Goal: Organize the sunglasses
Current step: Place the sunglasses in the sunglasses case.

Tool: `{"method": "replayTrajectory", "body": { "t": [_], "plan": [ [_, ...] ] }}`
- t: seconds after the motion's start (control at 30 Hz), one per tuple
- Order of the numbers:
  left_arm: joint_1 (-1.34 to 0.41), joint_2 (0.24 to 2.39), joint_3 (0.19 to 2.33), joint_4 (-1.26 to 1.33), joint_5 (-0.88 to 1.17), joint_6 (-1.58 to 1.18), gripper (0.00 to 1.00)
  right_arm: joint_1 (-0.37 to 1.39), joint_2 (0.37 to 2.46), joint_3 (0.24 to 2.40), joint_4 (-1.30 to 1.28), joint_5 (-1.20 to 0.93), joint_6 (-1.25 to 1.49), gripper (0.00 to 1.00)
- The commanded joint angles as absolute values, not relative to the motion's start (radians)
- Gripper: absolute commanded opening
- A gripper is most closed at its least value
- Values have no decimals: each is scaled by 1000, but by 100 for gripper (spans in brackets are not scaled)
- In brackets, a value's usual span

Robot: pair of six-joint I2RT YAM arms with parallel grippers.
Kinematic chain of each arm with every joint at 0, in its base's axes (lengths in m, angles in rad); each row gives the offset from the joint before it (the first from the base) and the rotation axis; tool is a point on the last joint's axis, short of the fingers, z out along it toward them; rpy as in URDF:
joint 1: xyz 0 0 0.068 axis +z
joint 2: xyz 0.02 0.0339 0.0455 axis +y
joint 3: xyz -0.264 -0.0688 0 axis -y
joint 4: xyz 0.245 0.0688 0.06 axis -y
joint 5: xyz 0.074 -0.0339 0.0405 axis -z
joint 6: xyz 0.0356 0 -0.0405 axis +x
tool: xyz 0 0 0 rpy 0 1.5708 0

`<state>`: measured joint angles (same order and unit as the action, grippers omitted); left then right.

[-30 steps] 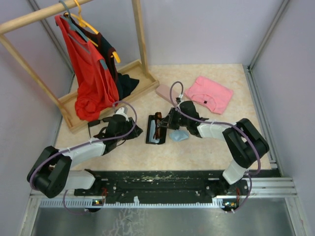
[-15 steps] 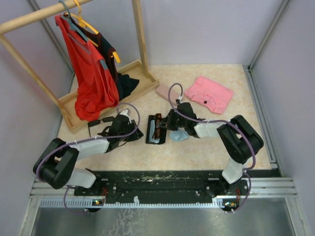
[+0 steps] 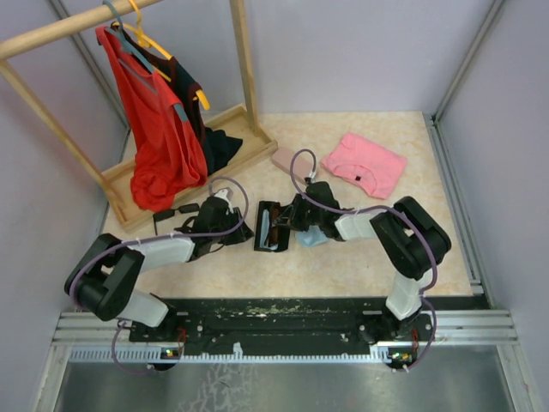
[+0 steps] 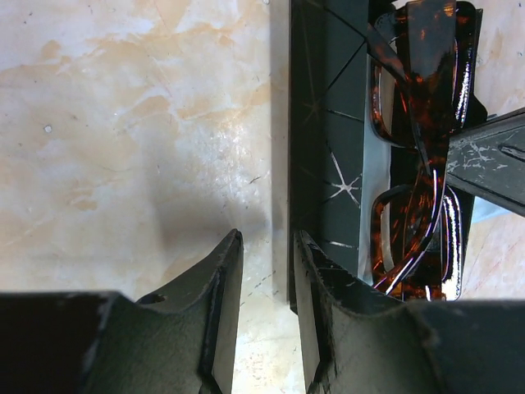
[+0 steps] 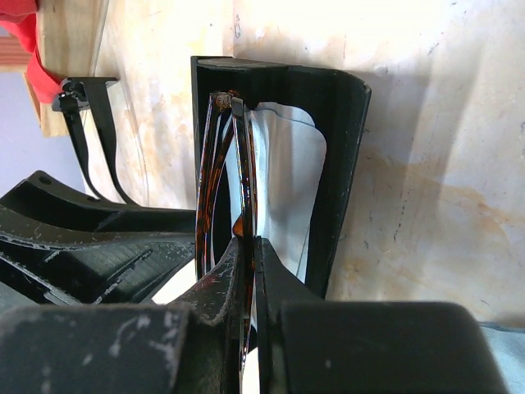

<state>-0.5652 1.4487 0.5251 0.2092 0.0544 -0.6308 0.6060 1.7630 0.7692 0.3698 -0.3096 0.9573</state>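
Observation:
The reddish-brown sunglasses are standing on edge in the black case, so I need to open my right gripper to lay them down, and then close it at their bridge (image 5: pixel 239 225).
The reddish-brown sunglasses (image 5: pixel 238 164) stand on edge, folded, inside the open black case (image 5: pixel 340 148). My right gripper (image 5: pixel 253 246) is shut on their frame. In the top view the case (image 3: pixel 263 238) lies mid-table with my right gripper (image 3: pixel 288 219) over it. My left gripper (image 4: pixel 264 258) is slightly open and empty, its right finger against the case's left wall (image 4: pixel 328 123), with the glasses (image 4: pixel 418 148) beyond. The black sunglasses (image 3: pixel 171 212) lie on the table by the rack base, left of my left gripper (image 3: pixel 243 230).
A wooden clothes rack (image 3: pixel 193 163) with a hanging red garment (image 3: pixel 154 129) stands at the back left. A pink case (image 3: pixel 287 160) and pink cloth (image 3: pixel 364 163) lie at the back. A light blue cloth (image 3: pixel 314 238) lies right of the black case.
My left gripper has moved right, up to the black case's left wall. My right gripper has shifted slightly left with the reddish-brown glasses, over the case.

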Motion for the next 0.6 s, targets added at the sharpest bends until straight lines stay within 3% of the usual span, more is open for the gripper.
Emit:
{"method": "replayTrajectory", "body": {
  "t": [0.0,0.57],
  "plan": [
    [-564,1471,559,235,80,-613,38,617,1787,830,477,-331,977,0],
    [-565,1505,583,233,104,-603,37,637,1870,846,569,-369,1011,0]
  ]
}}
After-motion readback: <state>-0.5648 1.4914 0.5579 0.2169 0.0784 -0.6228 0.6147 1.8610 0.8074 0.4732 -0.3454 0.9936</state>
